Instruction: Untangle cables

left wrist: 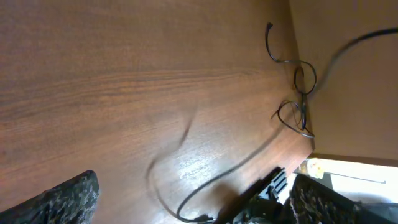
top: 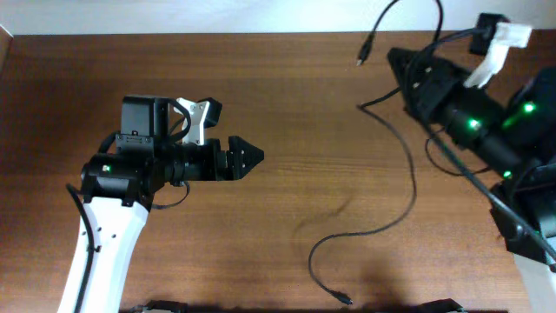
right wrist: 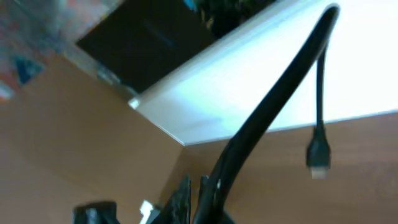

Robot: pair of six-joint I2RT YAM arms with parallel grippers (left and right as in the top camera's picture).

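Next, my left gripper closes on the thin black cable's wide bend (top: pixel 413 176), midway between my right gripper and the plug at the front.
One thin black cable (top: pixel 409 170) hangs over the wooden table (top: pixel 287 96), curving from near my right gripper (top: pixel 395 59) down to a small plug (top: pixel 346 300) at the front. The same cable (top: pixel 380 21) also arcs up from that gripper and ends in a hanging plug (top: pixel 360 59). In the right wrist view my right gripper (right wrist: pixel 194 182) is shut on this cable (right wrist: pixel 273 106), whose plug (right wrist: pixel 318 163) dangles. My left gripper (top: pixel 252 156) stands left of centre, apart from the cable. The left wrist view shows that gripper (left wrist: pixel 196 190) open, with the bend of a hanging cable in view between its fingers and a tangle (left wrist: pixel 301 102) farther off.
The table's far edge (top: pixel 261 33) runs along the top, with a white surface beyond it. The right arm (top: pixel 486 130) fills the right side. Dark fittings (top: pixel 161 306) sit at the front edge.
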